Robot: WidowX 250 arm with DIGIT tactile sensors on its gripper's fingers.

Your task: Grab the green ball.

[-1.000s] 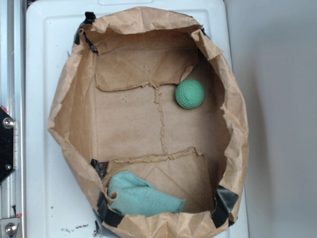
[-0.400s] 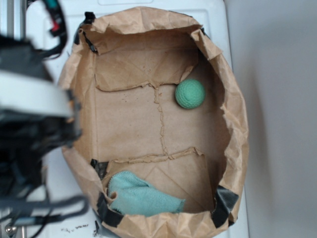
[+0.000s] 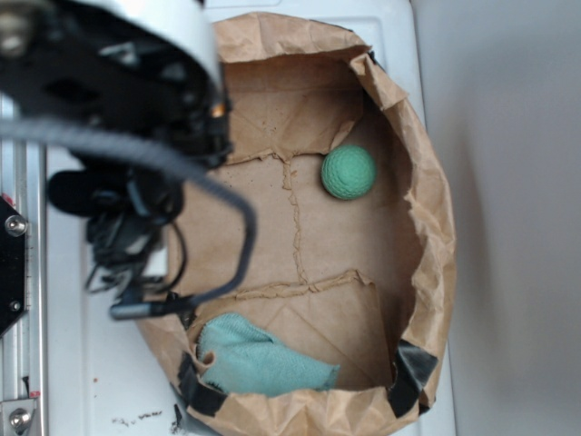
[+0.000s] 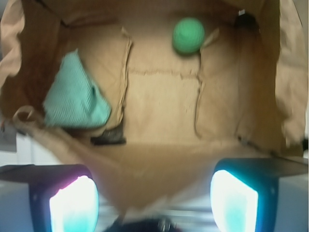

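Observation:
Next, my gripper closes on the middle of the green ball (image 3: 349,173) (image 4: 188,36), with one finger on the ball's side toward the teal cloth and the other finger opposite.
The green ball (image 3: 349,173) is small, round and bumpy, and rests on the floor of an open brown paper bag (image 3: 427,209) near its right wall. In the wrist view the green ball (image 4: 189,35) lies far ahead, at the top centre. My gripper (image 4: 154,193) is open, with its two pads (image 4: 72,205) wide apart and only the bag's near rim between them. It hovers over the left side of the bag, well short of the ball. In the exterior view the blurred black arm (image 3: 136,118) hides the fingers.
A flat teal cloth (image 3: 259,359) lies in the bag's lower left corner, and the teal cloth (image 4: 77,94) shows at the left in the wrist view. The bag's crumpled walls stand up all round. The bag sits on a white plastic top (image 3: 91,363), with a metal rail (image 3: 18,272) at the left.
The arm has swung in from the left edge to over the bag's upper left rim. Neither the ball nor the cloth has moved.

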